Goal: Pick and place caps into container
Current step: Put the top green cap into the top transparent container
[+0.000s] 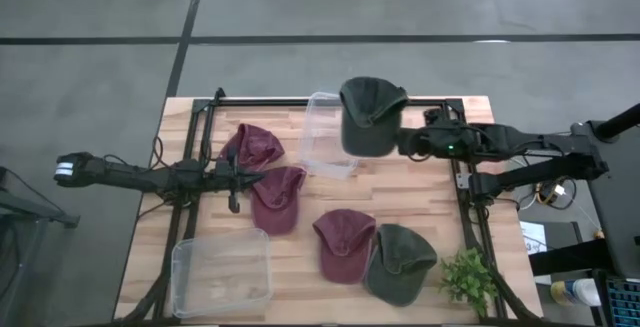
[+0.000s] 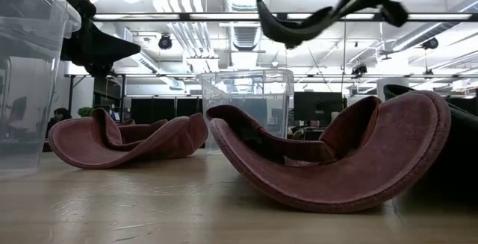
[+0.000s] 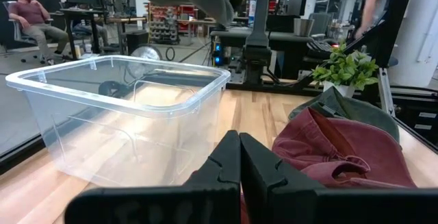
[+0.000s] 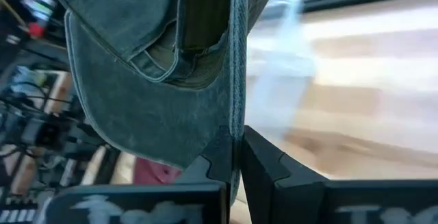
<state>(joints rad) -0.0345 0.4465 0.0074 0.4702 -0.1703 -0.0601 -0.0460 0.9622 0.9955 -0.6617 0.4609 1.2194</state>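
Note:
Next, my right gripper drops the dark olive cap mid-way in the far clear container [image 1: 330,137].
My right gripper [image 1: 402,142] is shut on a dark olive cap [image 1: 368,115], held in the air over the right side of the far clear container [image 1: 322,132]. The low view shows that cap [image 2: 299,20] high above the table. My left gripper [image 1: 240,179] is shut and hovers between two maroon caps [image 1: 255,145] [image 1: 278,199], which lie on the table. A third maroon cap [image 1: 345,243] and a second olive cap [image 1: 400,262] lie near the table's near edge. My right gripper [image 4: 236,148] pinches a stitched edge of the olive cap [image 4: 237,107] between its two fingers. It comes in level from the table's right. The cap [image 4: 144,80] is lifted clear of the table and spreads out beyond the fingertips.
A second clear container [image 1: 222,277] sits at the near left corner. A small leafy plant [image 1: 468,279] stands at the near right corner. A black frame [image 1: 205,117] runs along the table's sides. People sit and stand in the room beyond.

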